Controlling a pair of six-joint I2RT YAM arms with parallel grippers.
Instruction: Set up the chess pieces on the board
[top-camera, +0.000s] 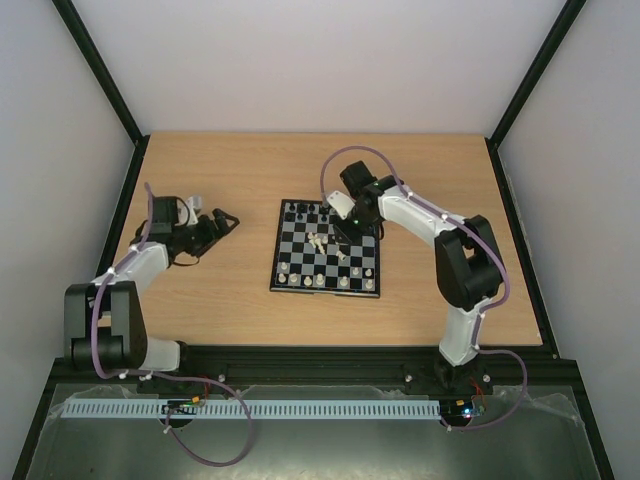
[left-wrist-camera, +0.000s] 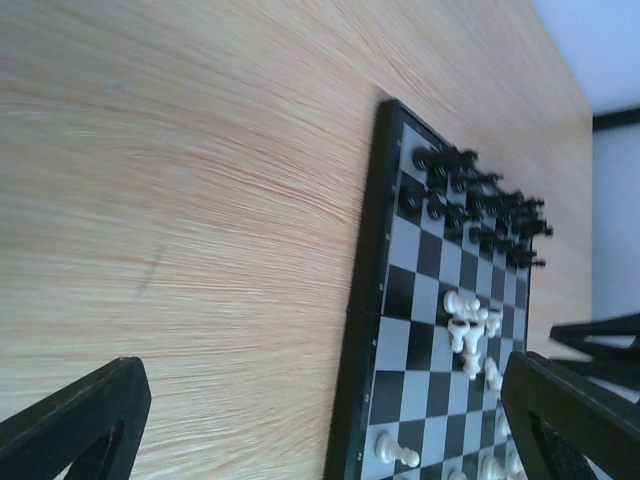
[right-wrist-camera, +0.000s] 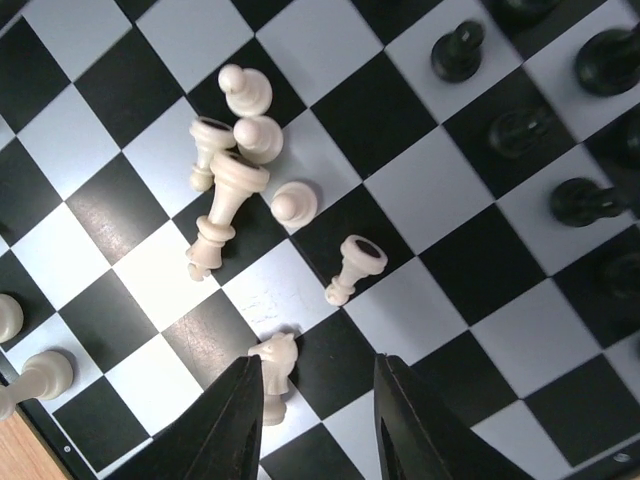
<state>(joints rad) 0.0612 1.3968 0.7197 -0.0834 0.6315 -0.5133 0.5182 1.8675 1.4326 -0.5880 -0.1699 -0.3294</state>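
The white knight is lying on its side, so next my right gripper pinches the knight's base (right-wrist-camera: 273, 408) and holds out its head to my left gripper to be set upright.
The board (top-camera: 300, 262) lies in the middle of the table. Black chess pieces (top-camera: 318, 210) stand along its far rows, and cream-white ones (top-camera: 325, 282) along its near row. Several white pieces (right-wrist-camera: 228, 180) lie tumbled in a heap mid-board, and one more (right-wrist-camera: 352, 266) lies on its side close by. My right gripper (right-wrist-camera: 318, 365) hangs open just above the board. A white knight (right-wrist-camera: 274, 362) lies on its side on the board below the open fingers, near the left one. My left gripper (top-camera: 222, 222) is open over bare wood left of the board (left-wrist-camera: 365, 300), holding nothing.
Black side rails run along the left and right edges of the wooden table (top-camera: 210, 170). In the right wrist view, black pieces (right-wrist-camera: 460, 48) stand at the upper right and white pawns (right-wrist-camera: 40, 375) at the left edge of the board.
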